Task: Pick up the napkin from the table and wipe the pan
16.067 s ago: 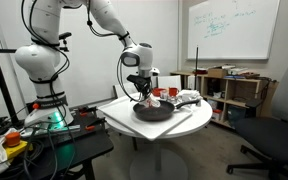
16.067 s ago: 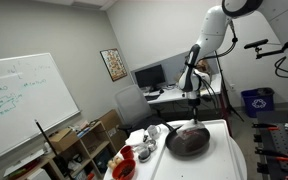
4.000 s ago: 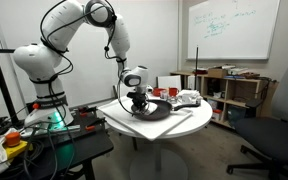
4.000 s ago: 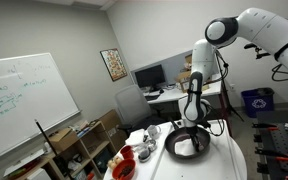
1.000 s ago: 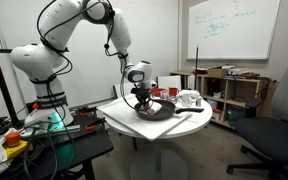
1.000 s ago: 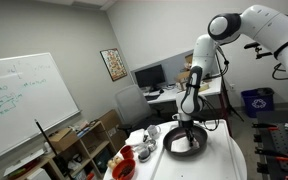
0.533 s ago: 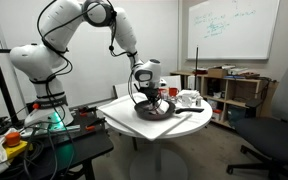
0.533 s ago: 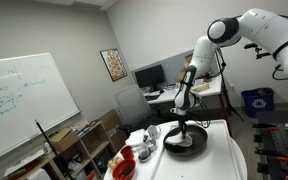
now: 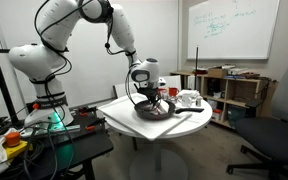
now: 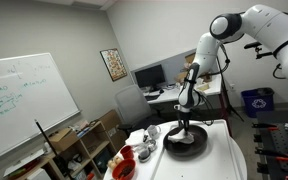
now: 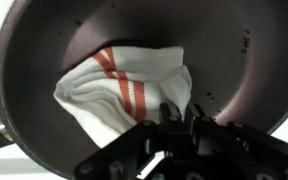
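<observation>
My gripper has the napkin. It will let the napkin go on the white table (image 9: 125,101) beside the frying pan, on the side opposite the pan's handle.
The dark frying pan (image 11: 54,45) fills the wrist view, and a white napkin (image 11: 124,85) with red stripes lies crumpled on its bottom. My gripper (image 11: 182,110) comes in from the lower edge, its two black fingers shut together on the napkin's near edge and pressing it onto the pan. In both exterior views the pan (image 9: 156,113) (image 10: 187,146) sits on the round white table (image 9: 116,116) (image 10: 222,160), with the gripper (image 9: 147,98) (image 10: 187,124) pointing straight down into it. The napkin shows as a white patch in the pan in those views.
Red cups (image 10: 124,166) and pale tableware (image 10: 152,131) stand on the table beside the pan, with more white items (image 9: 188,98) past it. A wooden shelf unit (image 9: 236,92), an office chair (image 9: 276,140) and a whiteboard (image 9: 229,28) stand around the table.
Over the last second the gripper, still shut on the napkin, slid across the pan's bottom and then came back a little. The pan has stayed where it was.
</observation>
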`<state>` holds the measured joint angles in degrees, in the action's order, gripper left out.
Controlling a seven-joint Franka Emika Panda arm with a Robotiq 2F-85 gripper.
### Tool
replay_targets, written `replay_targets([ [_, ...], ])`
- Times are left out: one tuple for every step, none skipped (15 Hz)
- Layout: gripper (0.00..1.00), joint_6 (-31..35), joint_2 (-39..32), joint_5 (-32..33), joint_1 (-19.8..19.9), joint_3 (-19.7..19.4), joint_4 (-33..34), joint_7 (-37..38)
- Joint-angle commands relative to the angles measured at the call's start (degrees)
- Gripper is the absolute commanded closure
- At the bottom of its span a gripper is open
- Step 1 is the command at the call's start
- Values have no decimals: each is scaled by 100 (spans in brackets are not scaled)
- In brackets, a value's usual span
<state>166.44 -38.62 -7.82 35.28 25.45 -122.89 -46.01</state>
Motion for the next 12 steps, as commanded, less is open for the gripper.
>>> replay_targets([
  [97, 973, 808, -11, 424, 619, -1198, -337],
  [97, 1232, 943, 79, 568, 861, -1446, -317],
  [97, 1485, 1021, 197, 736, 1118, -1638, -255],
  [97, 1687, 1121, 355, 896, 1382, -1837, -132],
  [97, 1844, 1194, 554, 1066, 1642, -2002, -13],
  [97, 2031, 1249, 783, 1202, 1871, -2170, 116],
  [97, 2134, 1330, 1043, 1290, 2059, -2326, 288],
  [97, 2227, 1395, 735, 1377, 2321, -2448, -20],
  [97, 2265, 1458, 805, 1399, 2474, -2570, 59],
  [97, 2300, 1513, 791, 1394, 2609, -2657, 73],
  [97, 2311, 1562, 777, 1358, 2719, -2724, 84],
  [97, 2277, 1625, 737, 1268, 2782, -2768, 112],
])
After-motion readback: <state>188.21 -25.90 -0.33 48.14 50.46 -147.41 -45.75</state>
